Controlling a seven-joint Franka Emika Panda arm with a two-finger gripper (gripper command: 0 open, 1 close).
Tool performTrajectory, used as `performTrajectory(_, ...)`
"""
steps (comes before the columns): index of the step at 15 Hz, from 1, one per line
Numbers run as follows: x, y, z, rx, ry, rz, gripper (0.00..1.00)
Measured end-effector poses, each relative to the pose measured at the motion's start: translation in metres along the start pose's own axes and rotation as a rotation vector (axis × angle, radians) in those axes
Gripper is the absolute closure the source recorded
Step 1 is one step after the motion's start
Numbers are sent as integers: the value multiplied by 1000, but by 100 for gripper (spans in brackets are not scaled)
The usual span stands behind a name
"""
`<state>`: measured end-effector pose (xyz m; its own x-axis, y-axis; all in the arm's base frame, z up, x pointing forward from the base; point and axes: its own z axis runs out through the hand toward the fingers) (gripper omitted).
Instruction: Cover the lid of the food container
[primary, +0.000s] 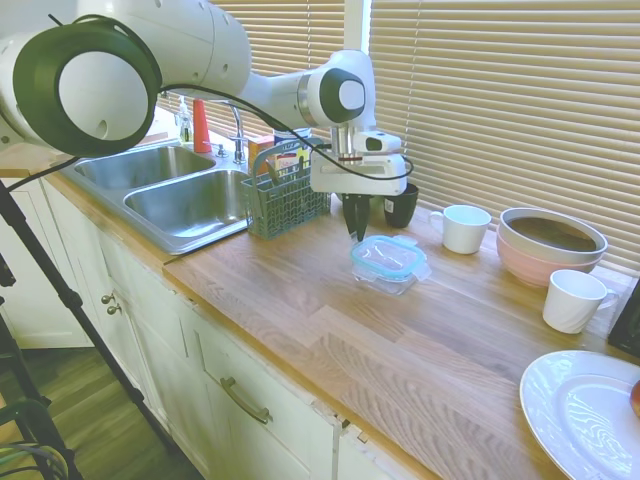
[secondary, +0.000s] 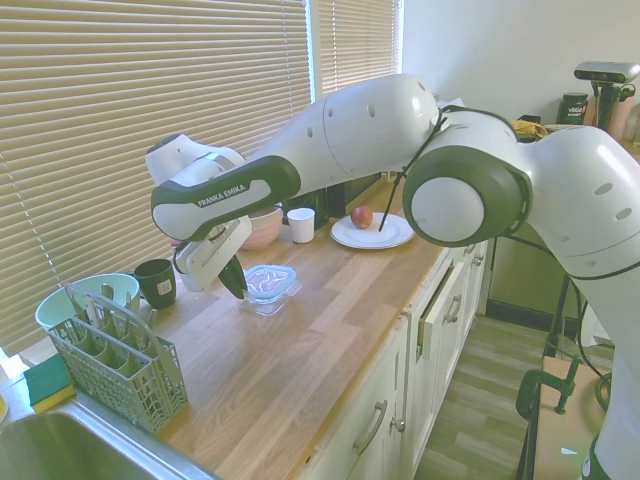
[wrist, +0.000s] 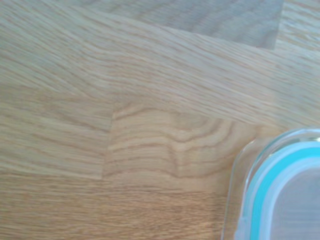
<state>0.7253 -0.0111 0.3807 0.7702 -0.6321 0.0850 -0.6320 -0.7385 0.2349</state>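
Note:
Next, I release the teal-rimmed lid flat atop the clear food container (primary: 402, 257), in front of the black mug.
The clear food container (primary: 384, 277) (secondary: 268, 298) stands on the wooden counter (primary: 330, 330). The lid (primary: 389, 257) (secondary: 270, 282), clear with a teal rim, lies about flat on top of it. My gripper (primary: 357, 234) (secondary: 239, 291) points down at the lid's edge on the sink side. Its dark fingers stand close together and touch that edge, apparently pinching it. The wrist view shows bare counter wood and one teal-rimmed corner of the lid (wrist: 280, 195).
Toward the sink (primary: 190, 200) stands a green utensil rack (primary: 285, 200) (secondary: 115, 355). A black mug (primary: 402, 203) is behind the container. A white mug (primary: 465, 228), stacked bowls (primary: 550, 245), another mug (primary: 573, 300) and a plate (primary: 585, 415) stand further along.

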Motion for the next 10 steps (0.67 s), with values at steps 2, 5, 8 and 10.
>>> performTrajectory(2,4,3,0,13,11,6,100)
performTrajectory(5,10,7,0,50,30,19,100)
performTrajectory(8,12,10,0,71,27,29,0)
performTrajectory(10,12,11,1,76,21,33,0)
